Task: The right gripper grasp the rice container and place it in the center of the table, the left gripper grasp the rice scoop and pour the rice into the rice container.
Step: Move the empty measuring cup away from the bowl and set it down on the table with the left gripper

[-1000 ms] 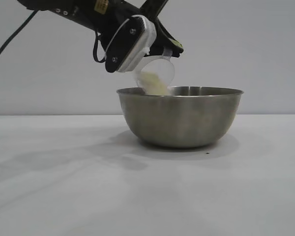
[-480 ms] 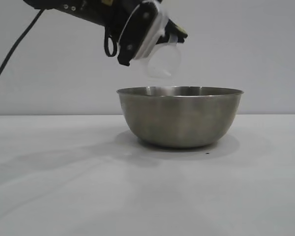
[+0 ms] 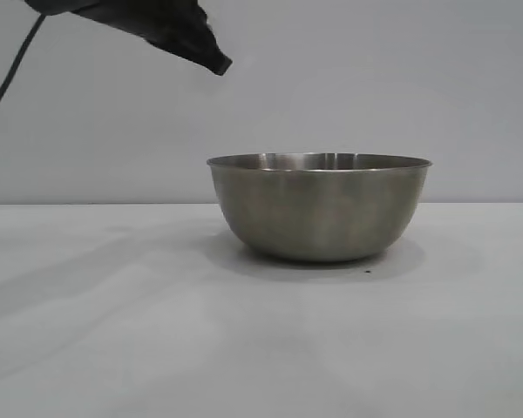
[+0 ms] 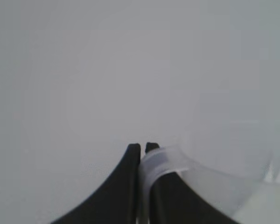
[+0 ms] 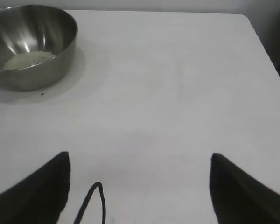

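I will use my left gripper to let go of the rice scoop on the bare white table a short gap (image 3: 115, 249) beside the rice container.
The steel rice container (image 3: 320, 209) stands upright on the white table (image 3: 113, 331). In the right wrist view the container (image 5: 60, 51) holds a small heap of rice (image 5: 28, 59). My left arm (image 3: 166, 26) is high up, left of the container and clear of it. In the left wrist view my left gripper (image 4: 143, 147) is shut on the loop handle of the translucent rice scoop (image 4: 224, 184); no rice shows in it. The scoop is hidden in the exterior view. My right gripper (image 5: 140, 161) is open and empty, low over the table, well away from the container.
A thin black cable (image 5: 91, 203) loops between the right gripper's fingers. The table's far edge and rounded corner (image 5: 242, 16) show in the right wrist view. A plain grey wall stands behind the table.
The left gripper has lifted the scoop from its tilt over the container's rim, up and to the left. The scoop has left the exterior view.
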Motion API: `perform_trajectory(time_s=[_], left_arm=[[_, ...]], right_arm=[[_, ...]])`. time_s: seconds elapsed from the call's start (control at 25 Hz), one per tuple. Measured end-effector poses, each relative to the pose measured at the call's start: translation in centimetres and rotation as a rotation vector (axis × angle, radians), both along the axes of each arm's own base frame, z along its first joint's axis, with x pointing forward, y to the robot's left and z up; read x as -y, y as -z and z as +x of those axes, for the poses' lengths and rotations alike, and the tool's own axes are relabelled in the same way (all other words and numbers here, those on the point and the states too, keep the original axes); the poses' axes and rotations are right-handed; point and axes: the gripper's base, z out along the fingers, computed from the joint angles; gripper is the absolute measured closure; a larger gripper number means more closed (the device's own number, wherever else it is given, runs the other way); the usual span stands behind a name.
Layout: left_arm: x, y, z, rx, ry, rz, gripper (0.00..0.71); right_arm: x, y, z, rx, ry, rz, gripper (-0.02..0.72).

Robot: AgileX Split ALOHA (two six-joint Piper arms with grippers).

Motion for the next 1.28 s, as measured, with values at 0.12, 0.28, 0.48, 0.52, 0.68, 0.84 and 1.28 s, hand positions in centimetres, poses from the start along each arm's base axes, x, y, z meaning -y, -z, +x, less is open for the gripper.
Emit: perform_trajectory(time_s=[0.12,0.28,0.48,0.52,0.68,0.84,1.28], left_arm=[[-1.7,0.9,0.5,-0.105,-0.036,-0.125,0.710],[-4.3,3.2,-0.1,-0.193,-0.083,-0.246,0.710],[-6.1,6.6,-3.7,-0.185,-0.063,-0.244,0.710],[-6.3,7.0,-4.5,-0.180,-0.056,-0.237,0.710],[-6.9,8.1,-6.6,-0.163,-0.057,-0.241,0.710],[-7.2,8.4,-7.1,-0.152,-0.065,-0.260,0.710],[-7.4,12.4,-7.1,-0.221,-0.103,-0.293,0.710]], right_arm=[[0.0,0.0,0.0,0.000,0.000,0.000,0.178],[0.0,0.0,0.0,0.000,0.000,0.000,0.178],[0.0,0.0,0.0,0.000,0.000,0.000,0.178],[0.0,0.0,0.0,0.000,0.000,0.000,0.178],[0.0,0.0,0.0,0.000,0.000,0.000,0.178],[0.0,0.0,0.0,0.000,0.000,0.000,0.178],[0.0,0.0,0.0,0.000,0.000,0.000,0.178]])
